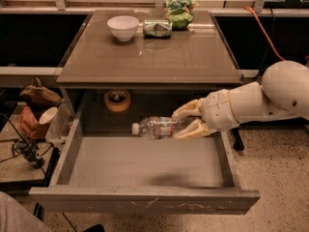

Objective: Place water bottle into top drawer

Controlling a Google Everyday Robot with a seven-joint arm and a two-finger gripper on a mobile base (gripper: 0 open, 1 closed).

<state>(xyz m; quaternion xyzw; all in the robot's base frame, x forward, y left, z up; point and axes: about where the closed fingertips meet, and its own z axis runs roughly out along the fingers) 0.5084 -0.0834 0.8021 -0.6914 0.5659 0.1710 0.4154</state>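
Observation:
My gripper will release the water bottle on the drawer's pale bottom in front of the roll of tape (129,144).
The water bottle (159,127) is clear and ribbed with a white cap and lies sideways, cap to the left. My gripper (187,122) is shut on its base end, and its pale fingers (189,109) clasp it from the right. The white arm reaches in from the right edge. The bottle hangs inside the open top drawer (145,201), near its back right, a little above the pale bottom. The drawer is pulled far out from under the brown table (154,57).
On the table's far side stand a white bowl (122,27), a green-labelled can (157,28) lying on its side and a green bag (179,11). A roll of tape (117,100) sits inside the drawer, at its back left. Clutter and cables lie on the floor at the left.

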